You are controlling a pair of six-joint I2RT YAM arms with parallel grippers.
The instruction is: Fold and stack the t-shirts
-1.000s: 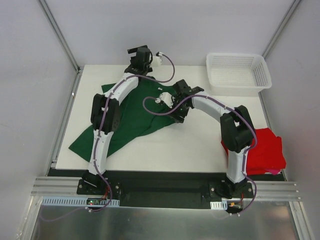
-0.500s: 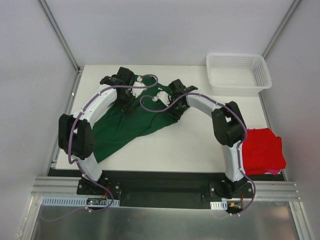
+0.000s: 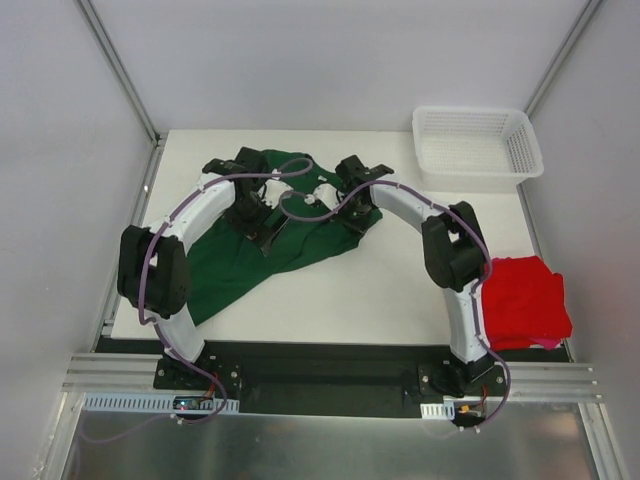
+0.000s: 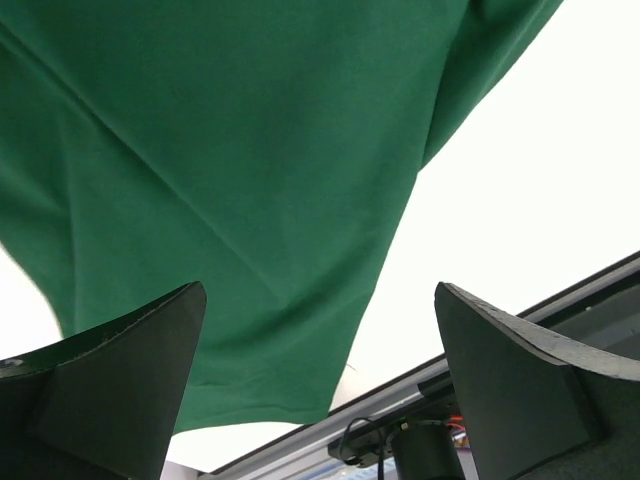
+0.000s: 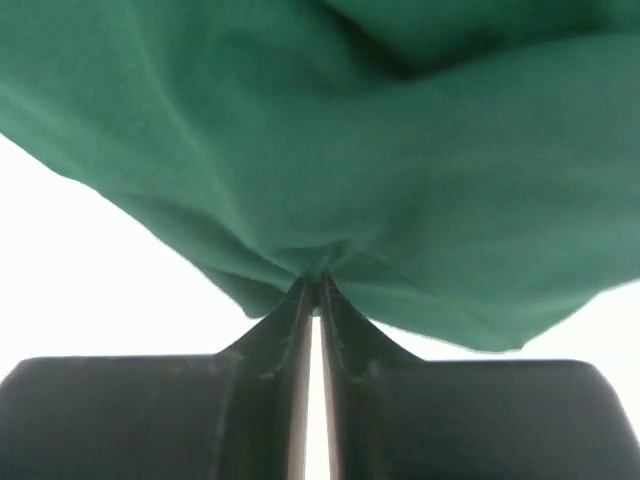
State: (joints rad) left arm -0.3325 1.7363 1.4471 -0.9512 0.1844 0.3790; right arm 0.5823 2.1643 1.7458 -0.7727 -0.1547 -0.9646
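A bunched fold at the green t-shirt's edge is in my right gripper, so it should open, take the t-shirt's corner (image 5: 252, 298) next to that fold and spread the t-shirt out.
A dark green t-shirt (image 3: 225, 265) lies spread and rumpled across the left and middle of the white table (image 3: 360, 295). My right gripper (image 5: 315, 285) is shut, pinching a bunched fold at the green t-shirt's (image 5: 400, 150) edge; in the top view the right gripper (image 3: 343, 213) sits at the shirt's right side. My left gripper (image 4: 320, 380) hovers open just above the green t-shirt (image 4: 230, 180) with nothing between its fingers; from above, the left gripper (image 3: 263, 228) is over the shirt's middle. A bright red t-shirt (image 3: 525, 295) lies bunched at the table's right edge.
A white plastic mesh basket (image 3: 478, 148) stands at the back right corner. Both arms arch over the far half of the table, wrists close together. The metal rail (image 3: 330, 375) with the arm bases runs along the near edge.
The left arm swung from the table's far edge down over the green shirt, staying open. The right gripper closed on the shirt's edge, and the cloth has bunched up there.
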